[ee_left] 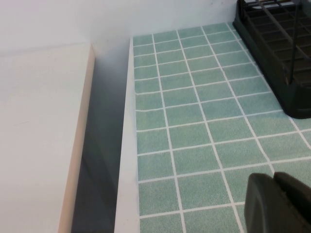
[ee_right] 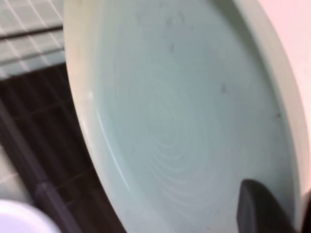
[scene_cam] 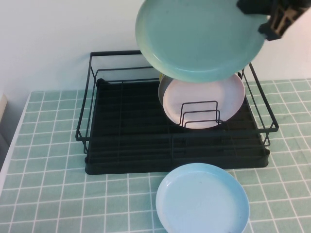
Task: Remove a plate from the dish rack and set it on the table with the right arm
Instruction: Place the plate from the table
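Next, my right gripper lets go of the mint-green plate on top of the sky-blue plate [scene_cam: 202, 199] in front of the dish rack.
The mint-green plate [scene_cam: 199, 36] hangs tilted in the air above the back right of the black wire dish rack [scene_cam: 126, 145]. My right gripper [scene_cam: 272, 24] is shut on its right rim, at the top right of the high view. The right wrist view is filled by the plate's ringed face [ee_right: 184, 111], with one dark fingertip [ee_right: 257, 208] lying on it and the rack [ee_right: 39, 145] below. My left gripper [ee_left: 274, 194] sits low over the tiled table [ee_left: 194, 121], shut and holding nothing, to the left of the rack's corner [ee_left: 286, 58]. It does not show in the high view.
A pale pink plate [scene_cam: 204, 99] leans against the wire dividers in the rack's right half. A sky-blue plate [scene_cam: 201, 201] lies flat on the table [scene_cam: 48, 194] in front of the rack. Past the table's left edge there is a gap and a cream surface [ee_left: 39, 136].
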### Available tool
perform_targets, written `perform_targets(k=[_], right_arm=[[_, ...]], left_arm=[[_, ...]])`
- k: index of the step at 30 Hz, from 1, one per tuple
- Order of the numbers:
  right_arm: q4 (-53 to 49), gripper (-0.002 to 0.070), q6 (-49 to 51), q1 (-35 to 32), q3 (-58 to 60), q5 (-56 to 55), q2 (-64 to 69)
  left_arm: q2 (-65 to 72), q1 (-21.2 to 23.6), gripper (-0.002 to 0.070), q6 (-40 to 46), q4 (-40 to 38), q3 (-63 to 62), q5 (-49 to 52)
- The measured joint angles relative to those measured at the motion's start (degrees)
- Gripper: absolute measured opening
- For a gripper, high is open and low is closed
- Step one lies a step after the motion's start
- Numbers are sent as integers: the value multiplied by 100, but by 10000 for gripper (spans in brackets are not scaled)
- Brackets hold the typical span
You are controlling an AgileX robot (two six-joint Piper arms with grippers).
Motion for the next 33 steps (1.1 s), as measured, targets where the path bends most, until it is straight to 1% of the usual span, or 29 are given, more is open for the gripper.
perform_targets(k=[5,8,10,13,17,25,29,33], right_arm=[[76,85,567,0,-24,1049,-344],[209,85,694,0,-24,1846,-331],[342,85,763,0,-10,2137,-256],[514,85,1026,0,207,2137,-180],[767,85,1140,0,884,2137,-51],[1285,85,1117,0,2985,2083,44],[1581,85,1118,0,3836,1349,57],[2119,85,1076,-194,4515,429,148]], left_arm=[[0,0,-4,0,0,0,0],[0,0,-4,0,0,0,0],[0,0,-4,0,0,0,0],[0,0,-4,0,0,0,0],[0,0,-4,0,0,0,0],[0,0,-4,0,0,0,0],[0,0,-4,0,0,0,0],[0,0,-4,0,0,0,0]])
